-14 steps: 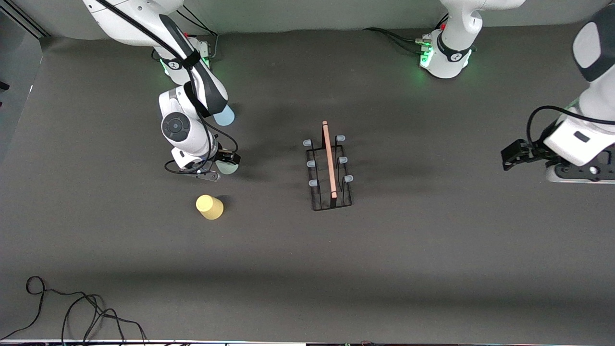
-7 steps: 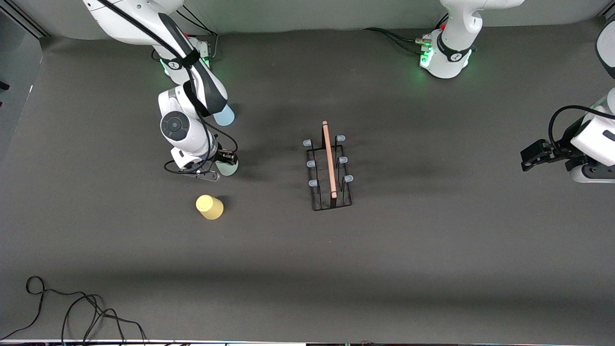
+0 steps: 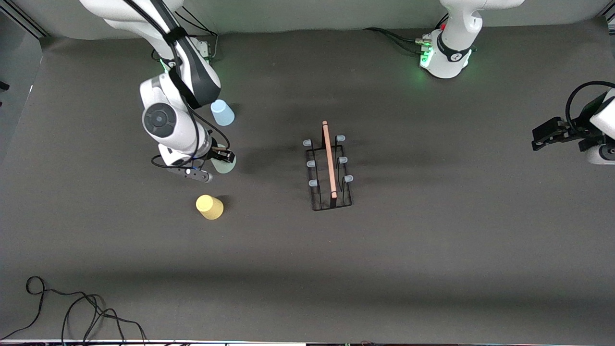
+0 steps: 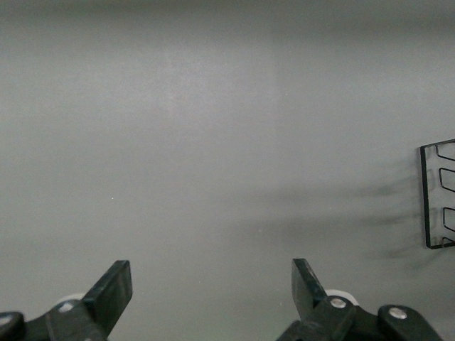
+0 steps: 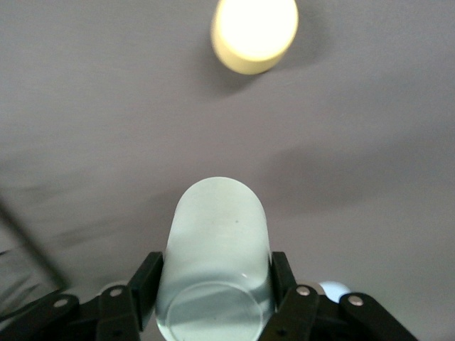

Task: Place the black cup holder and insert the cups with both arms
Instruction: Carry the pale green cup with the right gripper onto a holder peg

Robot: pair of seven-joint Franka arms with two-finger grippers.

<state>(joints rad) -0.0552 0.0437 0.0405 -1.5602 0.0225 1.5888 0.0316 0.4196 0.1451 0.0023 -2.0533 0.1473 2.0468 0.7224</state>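
Observation:
Next, my right gripper lets go of the pale grey-green cup on the black cup holder's rearmost peg (image 3: 311, 151) facing the light blue cup.
The black cup holder (image 3: 329, 166) stands mid-table with its wooden rod on top; the left wrist view catches one edge of the holder (image 4: 437, 195). My right gripper (image 3: 223, 157) is shut on the pale grey-green cup (image 3: 226, 166), just above the mat. In the right wrist view the black fingers (image 5: 148, 278) press both sides of this cup (image 5: 217, 241). The yellow cup (image 3: 209, 207) sits nearer the camera, also seen from the right wrist (image 5: 254, 32). The light blue cup (image 3: 222, 113) stands farther back. My left gripper (image 3: 545, 134) hangs open (image 4: 211, 277) and holds nothing at the left arm's end.
A loose black cable (image 3: 72, 307) coils on the table's near corner at the right arm's end. Both green-lit bases (image 3: 444, 55) stand along the back edge with cables around them. Dark mat lies between the cups and the holder.
My right gripper closed on the grey-green cup and the arm rose slightly with it. My left arm drew back toward its end of the table.

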